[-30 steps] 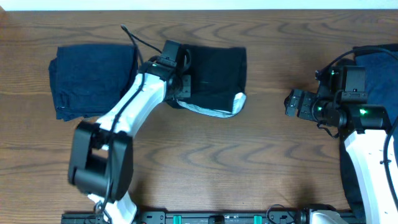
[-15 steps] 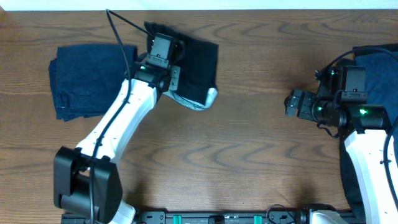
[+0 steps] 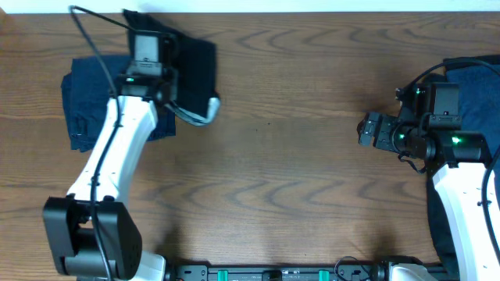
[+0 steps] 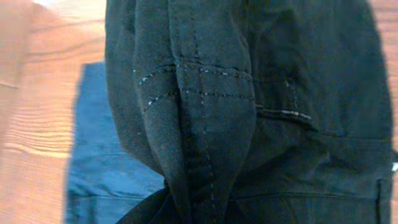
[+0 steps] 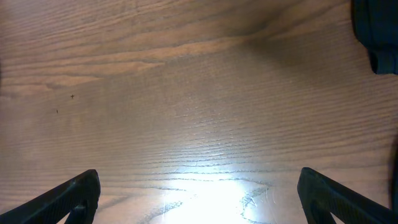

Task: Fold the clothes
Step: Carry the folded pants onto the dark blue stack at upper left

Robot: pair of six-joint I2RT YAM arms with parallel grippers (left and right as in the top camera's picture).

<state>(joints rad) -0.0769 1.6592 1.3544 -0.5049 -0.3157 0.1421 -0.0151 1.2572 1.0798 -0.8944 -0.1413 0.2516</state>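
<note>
I should release the black shorts from my left gripper on the middle of the folded navy garment (image 3: pixel 117 83).
The folded black shorts (image 3: pixel 195 70) with a pale grey waistband strip (image 3: pixel 209 109) hang from my left gripper (image 3: pixel 160 86) at the back left. They partly overlap a folded navy garment (image 3: pixel 90 101) lying on the table. In the left wrist view the black cloth (image 4: pixel 249 112) fills the frame, with the navy garment (image 4: pixel 99 162) beneath; the fingers are hidden in the cloth. My right gripper (image 3: pixel 366 129) is open and empty over bare wood; its fingertips (image 5: pixel 198 193) are wide apart.
More dark navy cloth (image 3: pixel 476 78) lies at the right edge, behind my right arm, and shows as a dark corner in the right wrist view (image 5: pixel 376 31). The wooden table (image 3: pixel 281 187) ends at a pale back edge.
My left gripper has carried the black shorts leftward from the table's back middle onto the edge of the navy garment. The right arm has not moved.
</note>
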